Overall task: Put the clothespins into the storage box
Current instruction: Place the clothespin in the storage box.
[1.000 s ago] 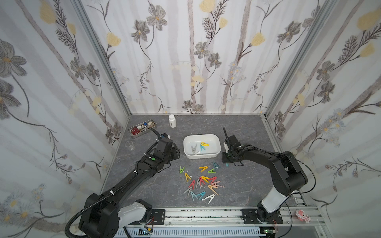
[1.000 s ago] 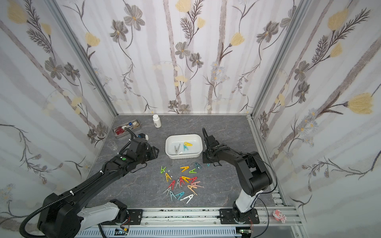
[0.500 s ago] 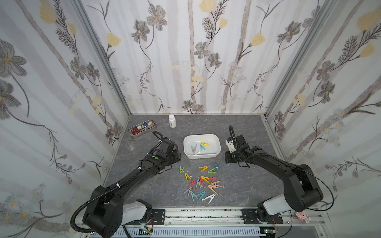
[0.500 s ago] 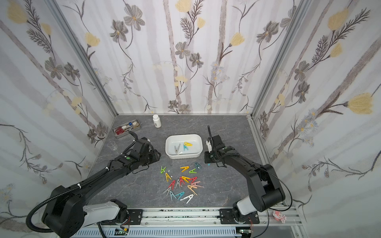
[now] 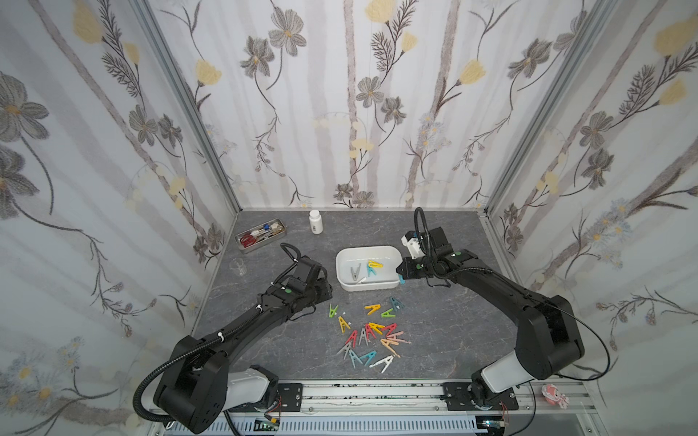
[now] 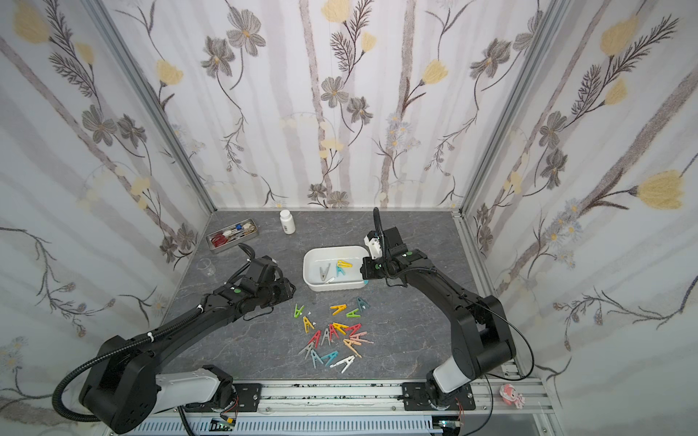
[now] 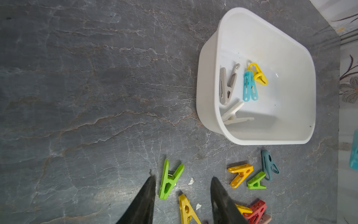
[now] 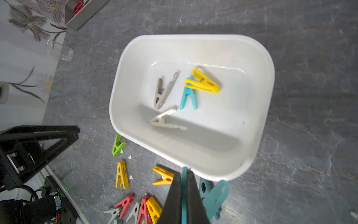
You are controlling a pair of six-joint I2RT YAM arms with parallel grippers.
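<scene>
Next, my right gripper lets go of the teal clothespin, so that it goes between the grey clothespin and the storage box's nearby end [image 5: 344, 268] [image 8: 142, 80].
The white storage box [image 5: 368, 249] [image 6: 332, 248] stands mid-table and holds grey [image 8: 164, 91], blue, yellow [image 8: 205, 83] and white clothespins. My right gripper [image 5: 399, 272] [image 8: 184, 172] is shut on a teal clothespin [image 8: 214, 197] just outside the box's right front corner, close to the rim. Several coloured clothespins [image 5: 372, 336] lie scattered on the table in front of the box. My left gripper [image 5: 326, 288] [image 7: 182, 177] is open and empty. It hovers over a green clothespin [image 7: 168, 180] and a yellow one [image 7: 187, 209] at the pile's left edge.
A grey metal tray of tools [image 5: 260, 234] sits at the back left, and a white bottle [image 5: 315, 221] stands by the back wall. A small clear beaker [image 5: 238, 266] is near the left wall. Flowered walls close in three sides.
The right gripper has carried the teal clothespin a little left, up to the box's right front corner. The left gripper has edged forward toward the pile's left edge.
</scene>
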